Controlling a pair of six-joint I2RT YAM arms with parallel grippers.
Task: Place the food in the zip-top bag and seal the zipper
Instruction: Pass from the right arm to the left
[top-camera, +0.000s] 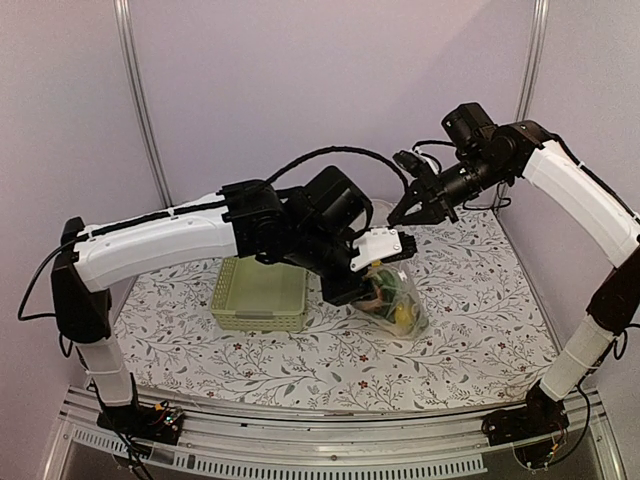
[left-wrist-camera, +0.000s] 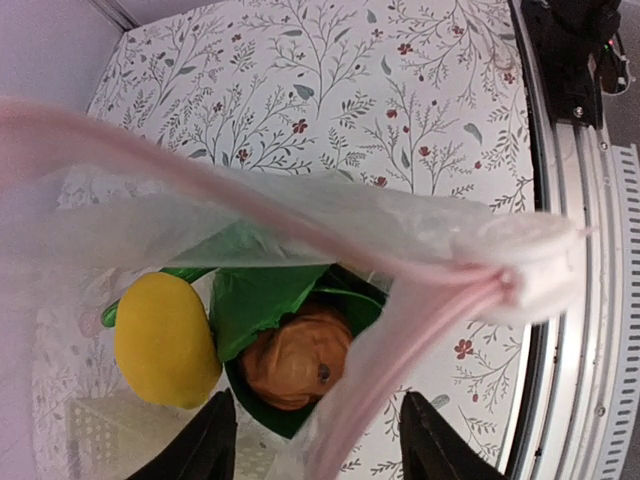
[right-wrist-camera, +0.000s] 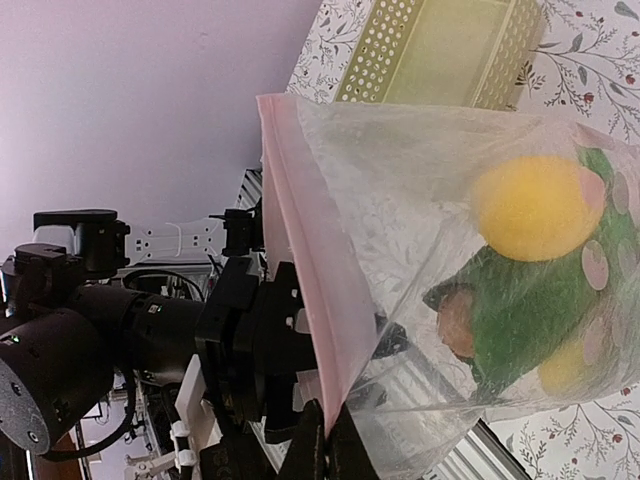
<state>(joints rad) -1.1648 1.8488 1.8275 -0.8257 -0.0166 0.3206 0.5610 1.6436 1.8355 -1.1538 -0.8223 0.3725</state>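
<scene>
I should steady the pink zipper with my left gripper, as its white slider is outside my right gripper, while my right gripper takes the end (left-wrist-camera: 566, 258) beside the slider.
The clear zip-top bag (top-camera: 400, 300) hangs over the table's middle with the food inside: a yellow lemon (left-wrist-camera: 165, 340), a reddish-brown round piece (left-wrist-camera: 300, 355) and a leafy green (left-wrist-camera: 260, 300). The right wrist view shows the same lemon (right-wrist-camera: 535, 205) through the plastic. My right gripper (right-wrist-camera: 325, 440) is shut on one end of the pink zipper (right-wrist-camera: 305, 230) and holds the bag up. My left gripper (left-wrist-camera: 320, 445) is open above the bag's mouth, its two jaws on either side of the zipper strip (left-wrist-camera: 380, 369) and not touching it. The bag's mouth gapes open.
The pale green lattice basket (top-camera: 258, 295) stands just left of the bag, under the left arm. The floral tablecloth (top-camera: 470, 330) spreads around both. A metal rail (left-wrist-camera: 575, 300) runs along the table's near edge.
</scene>
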